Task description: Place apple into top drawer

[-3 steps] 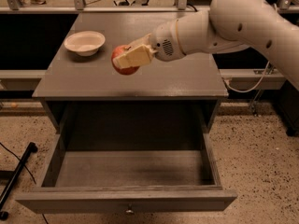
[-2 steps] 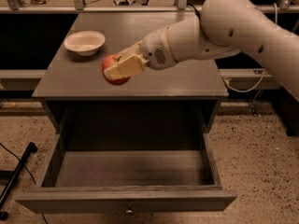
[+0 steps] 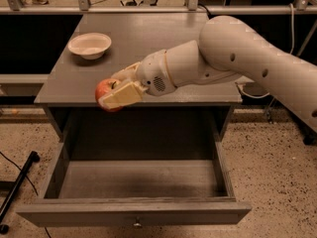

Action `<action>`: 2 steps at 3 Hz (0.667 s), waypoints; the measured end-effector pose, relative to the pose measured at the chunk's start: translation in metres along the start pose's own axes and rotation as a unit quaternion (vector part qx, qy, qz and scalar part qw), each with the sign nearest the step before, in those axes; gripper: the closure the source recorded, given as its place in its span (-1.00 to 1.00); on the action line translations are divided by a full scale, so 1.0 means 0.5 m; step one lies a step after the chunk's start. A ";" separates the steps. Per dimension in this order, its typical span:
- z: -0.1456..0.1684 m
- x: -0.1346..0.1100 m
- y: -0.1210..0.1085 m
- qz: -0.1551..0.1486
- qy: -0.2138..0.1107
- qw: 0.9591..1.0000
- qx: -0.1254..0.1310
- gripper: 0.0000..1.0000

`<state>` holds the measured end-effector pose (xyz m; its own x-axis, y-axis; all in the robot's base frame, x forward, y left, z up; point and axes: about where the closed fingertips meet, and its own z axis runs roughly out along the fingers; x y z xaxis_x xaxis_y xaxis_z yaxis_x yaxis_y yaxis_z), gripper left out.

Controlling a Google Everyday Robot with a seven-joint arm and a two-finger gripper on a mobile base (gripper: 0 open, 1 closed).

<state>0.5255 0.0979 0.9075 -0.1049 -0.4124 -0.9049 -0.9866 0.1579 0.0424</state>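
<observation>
My gripper needs to release the red apple, now held just above the open top drawer, on the top drawer's bottom (image 3: 122,167), closer to the side of the drawer that is by the black pole.
The red apple (image 3: 104,89) is held in my gripper (image 3: 115,94), whose cream fingers (image 3: 122,93) are shut on it. The gripper hangs at the front left edge of the cabinet top, just above the open top drawer (image 3: 133,180). The drawer is pulled out wide, dark grey inside and holds nothing, with a small round knob (image 3: 137,224) on its front panel. My white arm reaches in from the right.
A shallow off-white bowl (image 3: 89,45) sits at the back left of the grey cabinet top (image 3: 158,38). A black pole and cable (image 3: 17,190) lie on the speckled floor at the left. A railing runs behind the cabinet.
The gripper with the apple has moved left and toward the front, from over the middle of the cabinet top to its front edge above the drawer.
</observation>
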 end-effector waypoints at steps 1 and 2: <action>0.023 0.072 -0.005 0.030 -0.012 0.999 0.016 1.00; 0.064 0.177 0.009 0.029 -0.024 0.999 0.021 1.00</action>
<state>0.5157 0.0909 0.8138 -0.1547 -0.3572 -0.9211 -0.9726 0.2186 0.0786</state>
